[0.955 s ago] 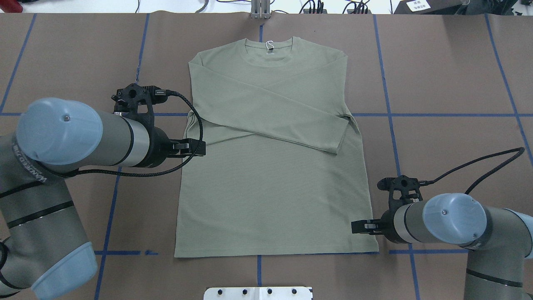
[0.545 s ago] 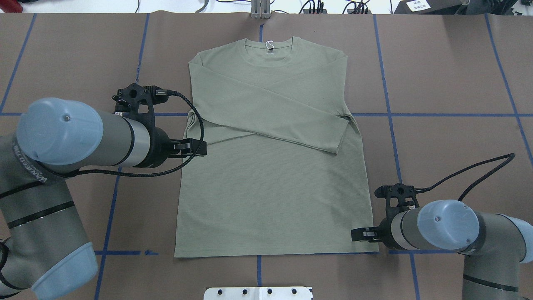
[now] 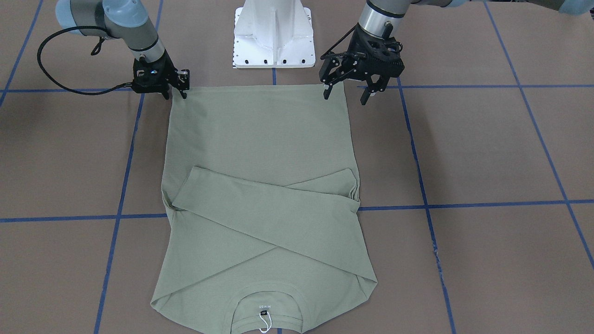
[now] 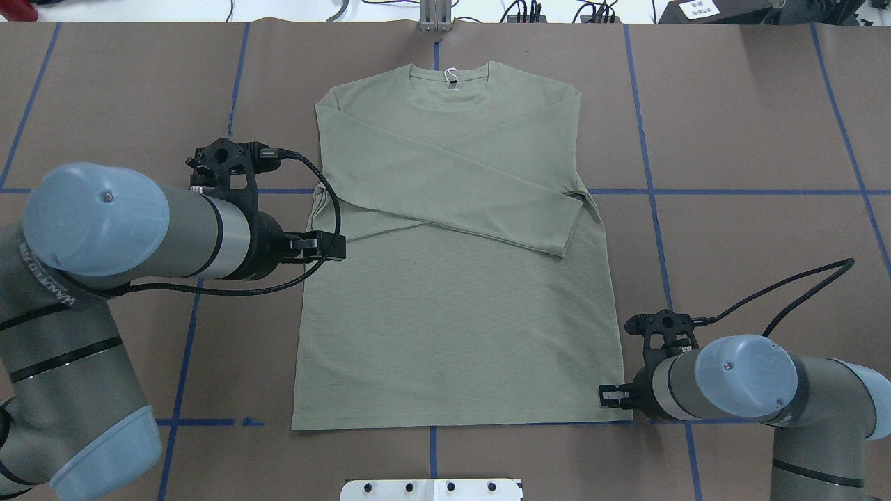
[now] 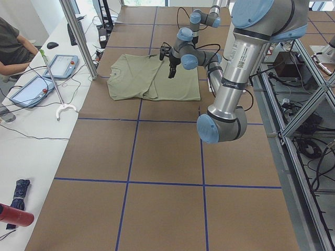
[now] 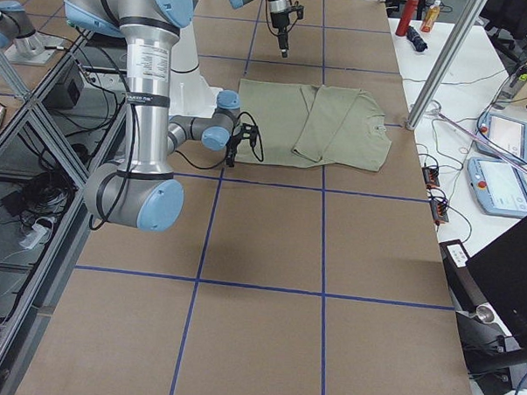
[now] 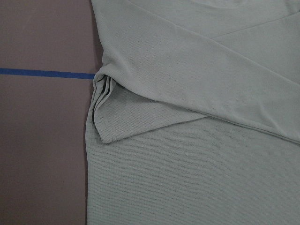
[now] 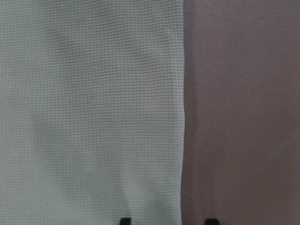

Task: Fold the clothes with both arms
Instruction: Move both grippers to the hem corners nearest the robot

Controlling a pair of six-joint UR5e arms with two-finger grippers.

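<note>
The robot's left gripper should close on the sage-green shirt's free hem corner (image 3: 340, 86), at the other end of the hem from the robot's right gripper.
The sage-green shirt (image 4: 452, 313) lies flat on the brown table, collar and white tag (image 4: 451, 75) at the far edge, both sleeves folded across the chest. My left gripper (image 4: 333, 247) is open and empty, held high above the shirt's left edge; in the front view (image 3: 345, 96) its fingers stand spread apart. My right gripper (image 4: 604, 396) is low at the shirt's near right hem corner (image 3: 175, 95). The right wrist view shows its two fingertips (image 8: 124, 221) apart, astride the shirt's side edge (image 8: 182, 140), so it is open. The left wrist view shows the folded sleeve cuff (image 7: 105, 112).
The white pedestal base (image 3: 274, 32) stands at the table's near edge. Blue tape lines (image 4: 651, 191) cross the brown cover. A metal post (image 4: 436, 17) and cables sit at the far edge. A side table with tablets (image 6: 500, 182) lies beyond.
My right gripper has moved towards the robot and down to the shirt's hem corner. The left arm has hardly moved. The shirt has not shifted.
</note>
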